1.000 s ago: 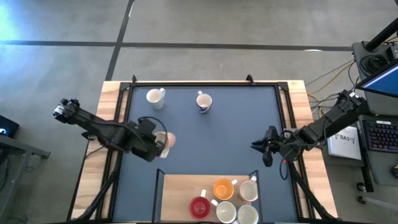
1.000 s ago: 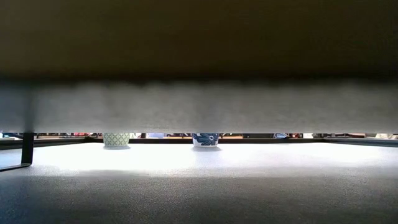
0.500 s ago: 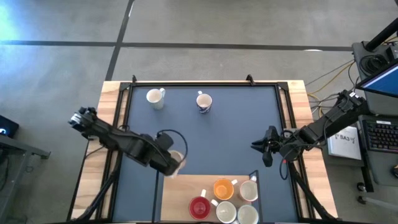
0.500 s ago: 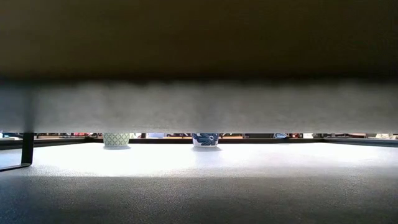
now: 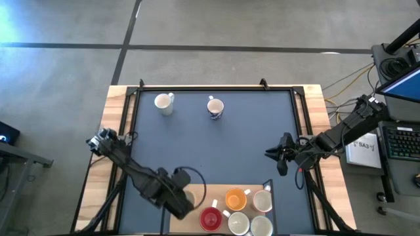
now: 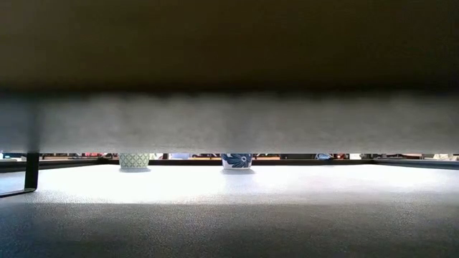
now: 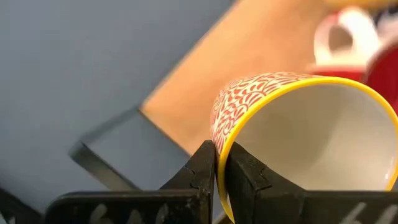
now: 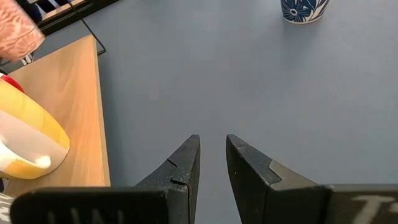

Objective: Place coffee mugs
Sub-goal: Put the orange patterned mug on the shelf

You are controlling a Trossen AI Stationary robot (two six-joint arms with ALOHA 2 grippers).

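I need to let go of the patterned mug with my left gripper on the wooden shelf point(image 5: 190, 216), next to the red mug.
My left gripper point(image 5: 186, 198) is shut on a mug point(image 7: 292, 130) with a red wave pattern, a yellow rim and a white inside. It holds the mug over the left edge of the wooden shelf point(image 5: 190, 216) near the table's near edge. The same mug point(image 8: 17, 31) shows blurred in the right wrist view. Several mugs stand on the shelf, among them a red one point(image 5: 210, 218) and an orange one point(image 5: 235, 198). Two more mugs point(image 5: 163, 103) point(image 5: 215, 107) stand on their bases near the far edge. My right gripper point(image 5: 269, 155) waits over the mat on the right, its fingers slightly apart. My left gripper pinches the mug's wall at the rim point(image 7: 219, 140), one finger outside point(image 7: 204, 163) and one inside point(image 7: 245, 169) the cup. The mug lies tilted in the hold, its mouth turned toward the wrist camera. Its base is clear of the shelf.
The dark blue mat point(image 5: 216, 141) has free room in its middle. A black rail frame point(image 5: 197, 87) runs round the mat, and a thin black bracket point(image 7: 102, 155) borders the shelf. The low view is mostly blocked by a dark bar and shows only the two far mugs point(image 6: 134, 160) point(image 6: 237, 160).
My left gripper has carried the patterned mug from the left middle of the mat toward the near edge and to the right, and now holds it over the shelf's left edge. It has stayed shut on the mug.
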